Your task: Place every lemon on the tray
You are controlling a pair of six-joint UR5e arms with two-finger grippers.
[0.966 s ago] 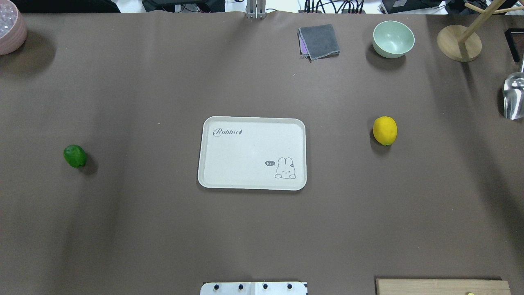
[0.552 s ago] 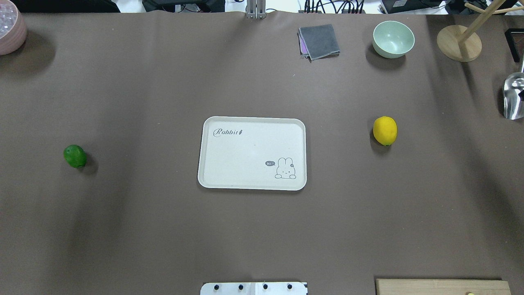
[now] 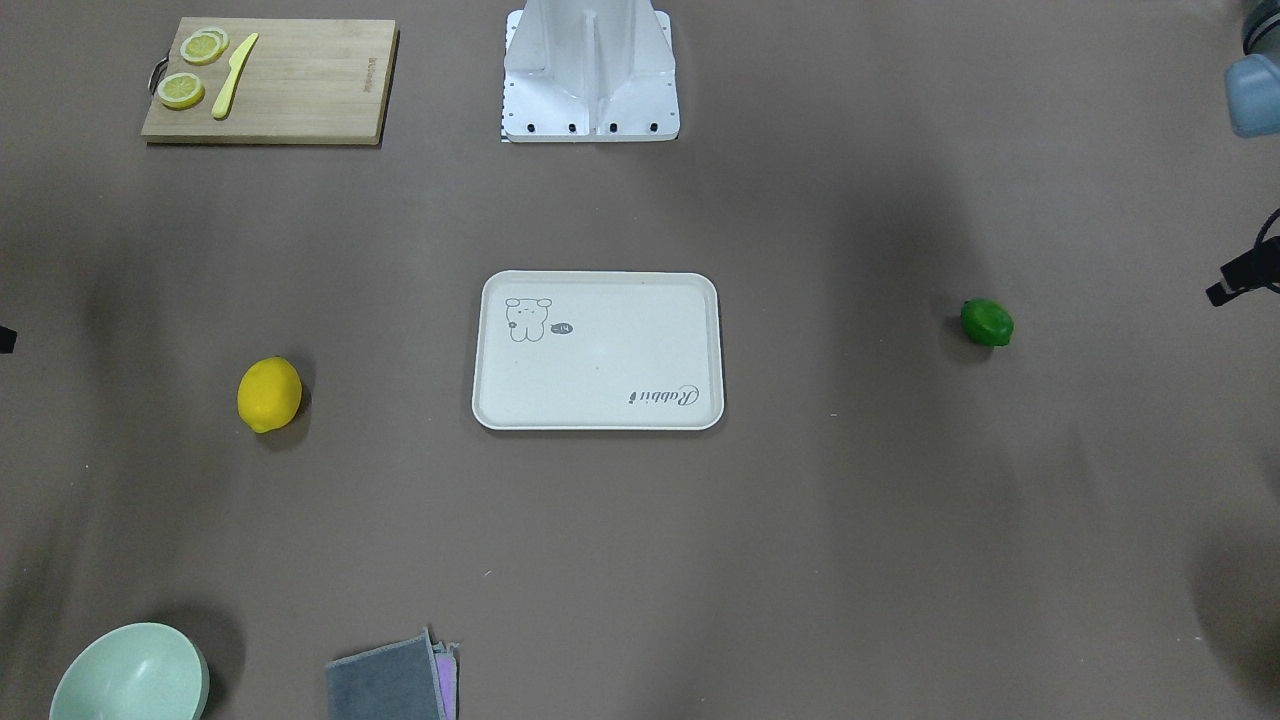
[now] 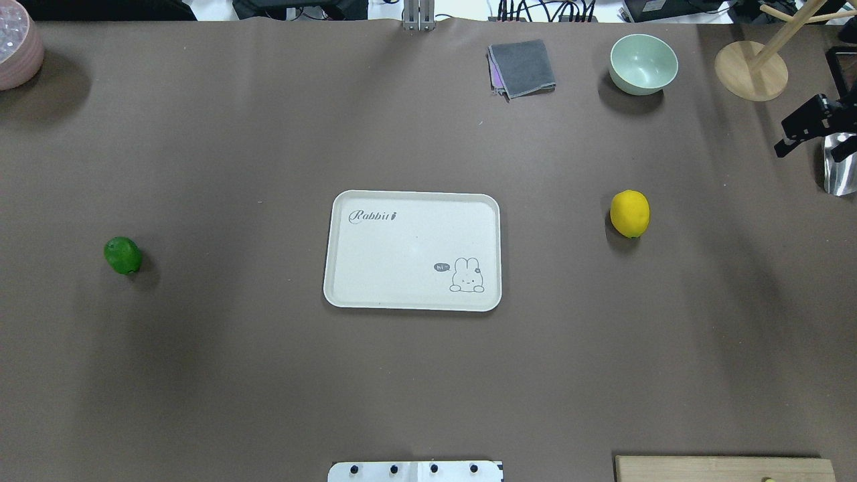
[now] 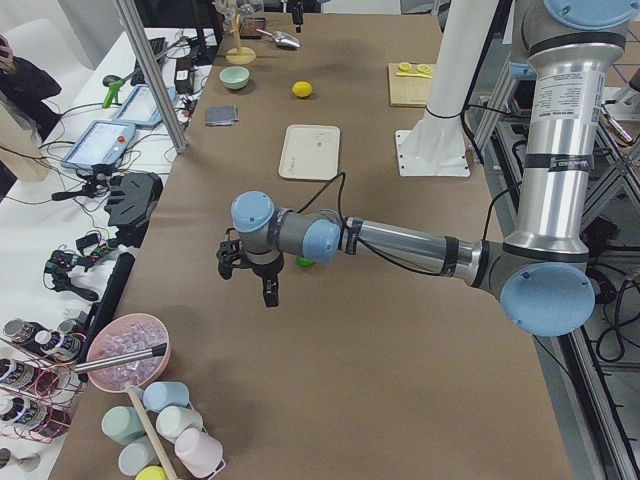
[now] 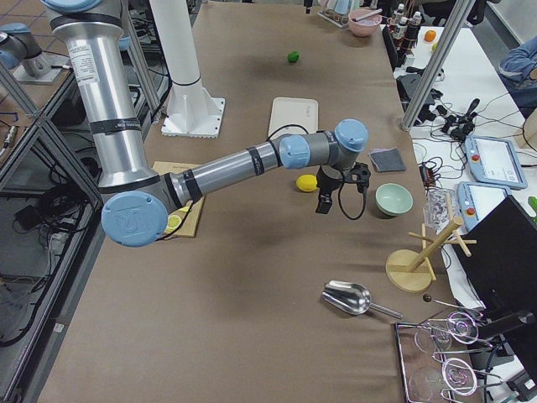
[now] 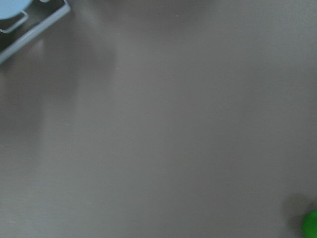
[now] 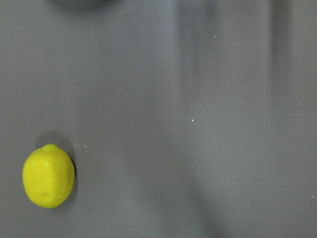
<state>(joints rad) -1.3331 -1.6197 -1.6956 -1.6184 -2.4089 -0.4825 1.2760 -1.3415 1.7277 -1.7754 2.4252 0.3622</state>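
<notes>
The robot's left gripper will close around the middle of the green lemon (image 3: 986,323) (image 7: 311,225), because that lemon belongs on the cream tray.
The cream tray (image 4: 402,248) lies at the table's middle with nothing on it; it also shows in the front view (image 3: 600,365). The yellow lemon (image 4: 629,213) lies on the table right of it, and shows in the right wrist view (image 8: 48,176). The green lemon (image 4: 122,255) lies far left, just inside the left wrist view's corner (image 7: 311,223). My right gripper (image 4: 813,130) hovers at the right edge, beyond the yellow lemon, fingers apart and empty. My left gripper (image 5: 247,278) hovers near the green lemon (image 5: 305,262), fingers apart and empty.
A wooden cutting board (image 3: 265,80) with lemon slices and a yellow knife lies near the robot base (image 3: 590,80). A mint bowl (image 4: 643,63), grey cloth (image 4: 522,67), wooden stand (image 4: 750,70), metal scoop (image 4: 840,164) and pink bowl (image 4: 17,43) line the far and side edges.
My right gripper has come into the overhead view at its right edge. The lemons and the tray have not moved.
</notes>
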